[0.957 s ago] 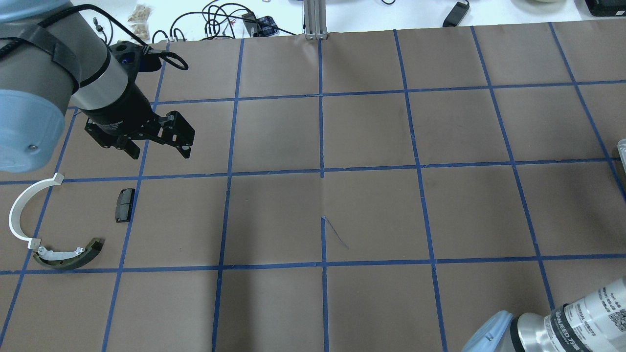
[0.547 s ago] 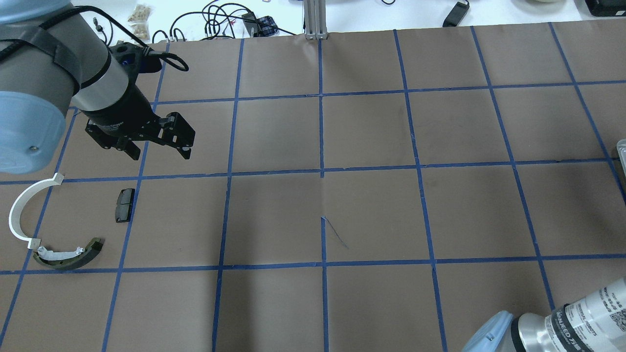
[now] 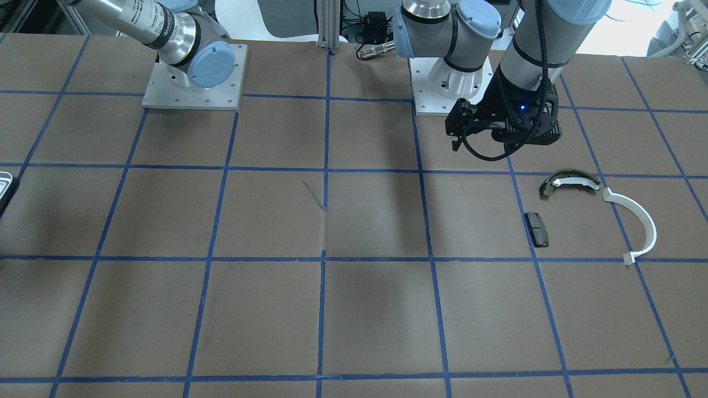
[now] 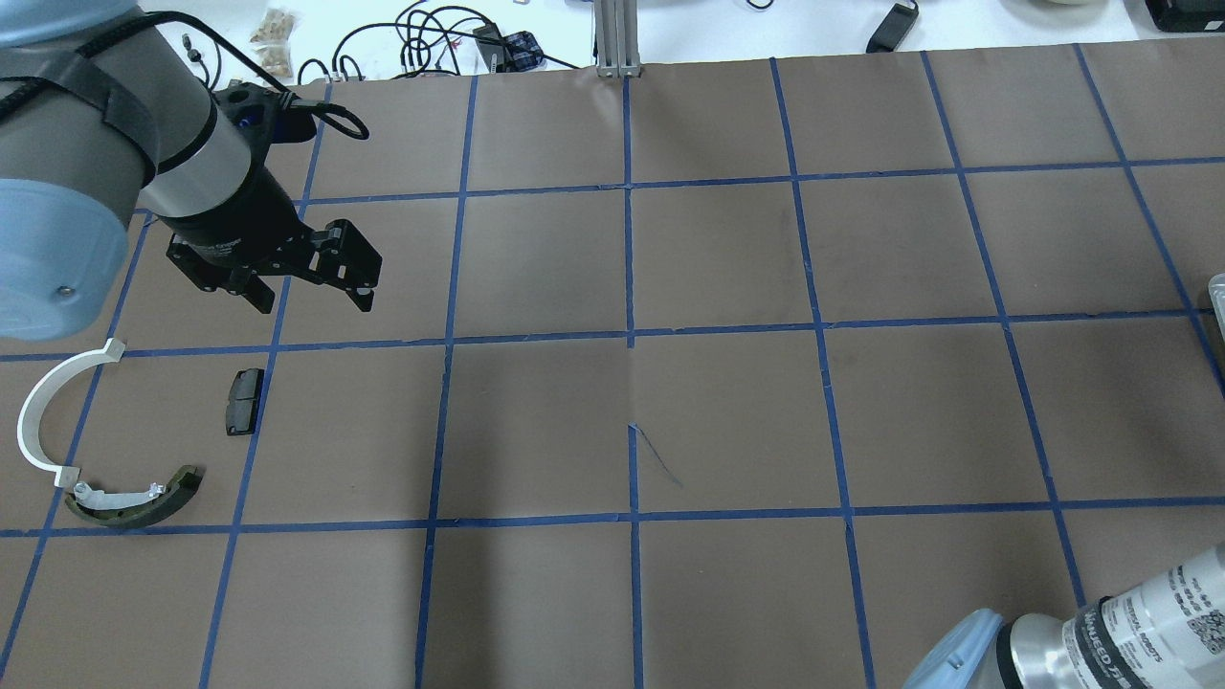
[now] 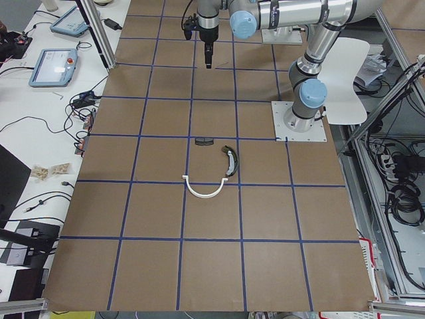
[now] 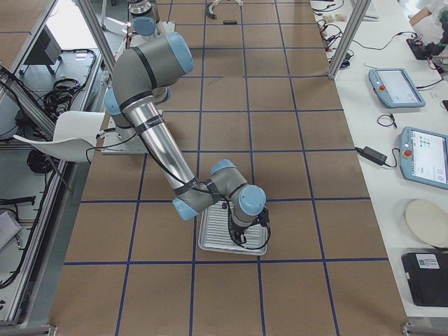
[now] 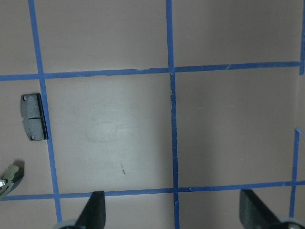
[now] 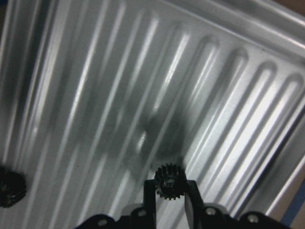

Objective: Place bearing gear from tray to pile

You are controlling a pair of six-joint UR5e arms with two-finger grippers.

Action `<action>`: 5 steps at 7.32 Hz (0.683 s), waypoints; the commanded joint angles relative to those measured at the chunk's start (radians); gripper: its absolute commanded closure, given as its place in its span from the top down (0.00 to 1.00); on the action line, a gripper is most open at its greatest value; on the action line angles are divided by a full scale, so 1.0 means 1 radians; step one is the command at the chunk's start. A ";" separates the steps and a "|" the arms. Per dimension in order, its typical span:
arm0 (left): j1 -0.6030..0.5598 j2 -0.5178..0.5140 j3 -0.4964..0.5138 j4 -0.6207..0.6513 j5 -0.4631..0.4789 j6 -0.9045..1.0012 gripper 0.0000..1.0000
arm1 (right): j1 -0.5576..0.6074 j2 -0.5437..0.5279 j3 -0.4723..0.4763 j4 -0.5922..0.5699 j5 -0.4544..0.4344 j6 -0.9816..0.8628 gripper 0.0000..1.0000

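The robot's right gripper will put the bearing gear down on the pile's side of the gap in the blue tape (image 3: 345,225). The bearing gear is now over the tray's ridged floor.
In the right wrist view my right gripper (image 8: 170,190) is shut on a small black bearing gear (image 8: 166,177), held over the ridged silver floor of the tray (image 8: 228,95). In the exterior right view that gripper (image 6: 239,227) hangs over the tray (image 6: 210,241). The pile lies at the table's left: a white half-ring (image 4: 38,411), an olive-and-white shoe (image 4: 134,504) and a black pad (image 4: 244,401). My left gripper (image 4: 311,292) is open and empty, hovering just beyond the pad (image 7: 33,117).
A second dark gear (image 8: 8,187) lies in the tray at the wrist view's left edge. Only the tray's rim corner (image 4: 1217,290) shows at the overhead view's right edge. Cables and small parts (image 4: 431,43) lie beyond the table's far edge.
The right arm's elbow at the lower right of the overhead view has shifted slightly. The left arm and the pile have not moved.
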 commanded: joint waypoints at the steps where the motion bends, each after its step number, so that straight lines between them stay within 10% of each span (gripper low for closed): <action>1: 0.002 -0.001 0.000 0.001 0.000 0.000 1.00 | 0.117 -0.101 0.023 0.025 0.001 0.062 0.00; 5: 0.009 -0.003 0.000 0.000 -0.002 0.002 1.00 | 0.552 -0.331 0.176 0.155 0.012 0.551 0.00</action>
